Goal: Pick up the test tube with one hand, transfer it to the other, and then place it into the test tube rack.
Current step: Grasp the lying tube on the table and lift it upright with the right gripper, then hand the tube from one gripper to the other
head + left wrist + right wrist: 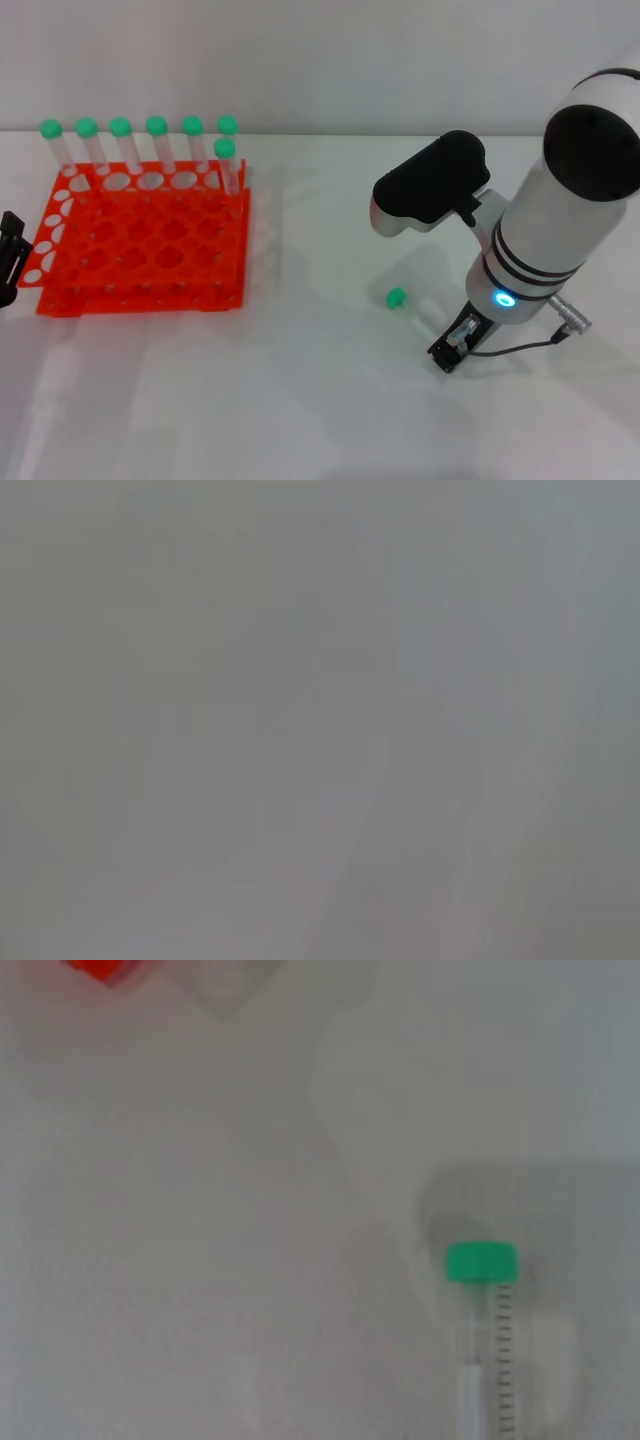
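Observation:
My left gripper will grip the test tube just below its green cap (408,306), while my right gripper holds the test tube's lower end.
The test tube lies on the white table; its green cap (397,297) shows in the head view, the clear body hardly at all. In the right wrist view the cap (481,1262) and the graduated body (487,1360) run toward my right gripper, with a soft shadow around them. My right gripper (452,352), on the white arm with the blue-lit ring (505,298), is low over the table just right of the cap. I cannot tell whether it touches the tube. The orange-red test tube rack (140,245) stands at the left. My left gripper (10,258) sits at the left edge beside the rack.
Several green-capped tubes (155,140) stand upright in the rack's back rows. A corner of the rack shows in the right wrist view (98,968). The right arm's black wrist housing (435,185) hangs above the table behind the tube. The left wrist view shows only a grey blur.

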`<state>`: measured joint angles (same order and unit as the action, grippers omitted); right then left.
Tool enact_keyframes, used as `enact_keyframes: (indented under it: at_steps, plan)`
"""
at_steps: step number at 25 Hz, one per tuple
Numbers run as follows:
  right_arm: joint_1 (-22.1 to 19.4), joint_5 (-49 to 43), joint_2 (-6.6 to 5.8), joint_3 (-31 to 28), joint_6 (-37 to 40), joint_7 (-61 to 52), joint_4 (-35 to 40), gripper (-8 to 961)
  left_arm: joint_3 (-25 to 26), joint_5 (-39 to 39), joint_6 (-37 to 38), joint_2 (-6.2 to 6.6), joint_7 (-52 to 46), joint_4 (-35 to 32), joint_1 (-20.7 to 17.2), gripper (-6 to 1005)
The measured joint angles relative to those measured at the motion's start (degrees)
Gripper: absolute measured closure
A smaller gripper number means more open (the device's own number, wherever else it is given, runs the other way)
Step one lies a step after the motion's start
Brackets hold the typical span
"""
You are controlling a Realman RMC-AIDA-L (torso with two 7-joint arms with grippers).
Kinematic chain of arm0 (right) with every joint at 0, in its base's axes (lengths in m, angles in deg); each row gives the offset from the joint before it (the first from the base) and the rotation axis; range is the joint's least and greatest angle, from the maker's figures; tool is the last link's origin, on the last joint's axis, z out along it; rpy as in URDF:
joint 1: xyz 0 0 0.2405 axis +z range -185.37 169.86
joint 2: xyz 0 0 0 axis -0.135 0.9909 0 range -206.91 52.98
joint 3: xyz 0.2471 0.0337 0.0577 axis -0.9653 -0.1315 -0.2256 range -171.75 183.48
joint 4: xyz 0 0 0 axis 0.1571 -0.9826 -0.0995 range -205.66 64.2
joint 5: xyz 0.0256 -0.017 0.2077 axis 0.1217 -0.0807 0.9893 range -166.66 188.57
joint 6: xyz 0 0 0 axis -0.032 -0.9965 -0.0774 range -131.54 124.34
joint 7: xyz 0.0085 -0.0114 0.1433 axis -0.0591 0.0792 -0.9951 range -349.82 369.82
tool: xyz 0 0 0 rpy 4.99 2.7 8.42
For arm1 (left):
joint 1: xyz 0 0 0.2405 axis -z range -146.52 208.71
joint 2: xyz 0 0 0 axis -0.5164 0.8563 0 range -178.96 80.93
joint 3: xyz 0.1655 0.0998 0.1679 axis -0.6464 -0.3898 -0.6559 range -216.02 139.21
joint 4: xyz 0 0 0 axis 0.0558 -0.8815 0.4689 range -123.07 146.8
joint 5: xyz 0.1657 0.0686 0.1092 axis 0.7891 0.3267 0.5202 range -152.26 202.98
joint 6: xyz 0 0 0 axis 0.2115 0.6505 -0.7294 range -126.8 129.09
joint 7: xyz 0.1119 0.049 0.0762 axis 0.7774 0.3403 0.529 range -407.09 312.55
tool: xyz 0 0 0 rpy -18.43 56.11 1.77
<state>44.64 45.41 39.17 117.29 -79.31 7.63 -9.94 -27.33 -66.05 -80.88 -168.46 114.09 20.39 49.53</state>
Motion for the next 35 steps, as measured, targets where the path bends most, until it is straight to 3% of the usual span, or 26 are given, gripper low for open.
enact_keyframes:
  at_steps: [2, 7, 13, 17, 21, 25, 28, 32, 35]
  plan:
    - [-0.03, -0.11, -0.07, -0.37, 0.03, 0.55, -0.05, 587, 0.00, 0.00, -0.11, 0.00, 0.00, 0.00, -0.05, 128]
    - [-1.48, -0.23, -0.32, -4.77, -0.34, 4.27, 2.04, 764, -0.09, 0.00, -1.06, -0.09, -0.10, -0.01, -0.23, 128]
    - [-9.39, 1.97, -0.37, -19.13, 3.08, 15.53, 9.23, 763, -0.03, -0.45, -2.96, -0.18, -1.24, 1.64, -0.98, 128]
    - [-17.63, 13.55, -0.56, -28.06, 10.84, 26.66, 12.95, 763, 0.00, -0.36, -4.05, -0.17, -1.60, 1.89, -1.18, 127]
    - [-25.69, 31.53, -0.59, -35.49, 18.86, 43.06, 11.81, 763, -0.10, -0.04, -4.29, -0.21, -2.64, 3.28, -1.20, 127]
    - [-31.30, 58.89, -0.56, -40.26, 20.92, 67.65, 1.42, 763, -0.16, -0.05, -4.32, -0.25, -3.89, 5.37, -1.21, 127]
    - [-31.83, 80.44, -0.77, -44.53, 12.54, 87.90, -14.37, 763, -0.40, 0.13, -4.37, -0.26, -4.60, 6.00, -1.21, 127]
    - [-29.96, 92.83, -0.82, -53.11, 0.98, 104.22, -31.99, 763, -0.58, 4.87, -4.54, -0.26, -4.81, 6.67, -1.21, 127]
    - [-29.48, 92.96, -0.70, -55.14, -2.78, 119.74, -39.68, 763, -0.60, 11.37, -5.82, -0.25, -4.75, 6.69, -1.10, 127]
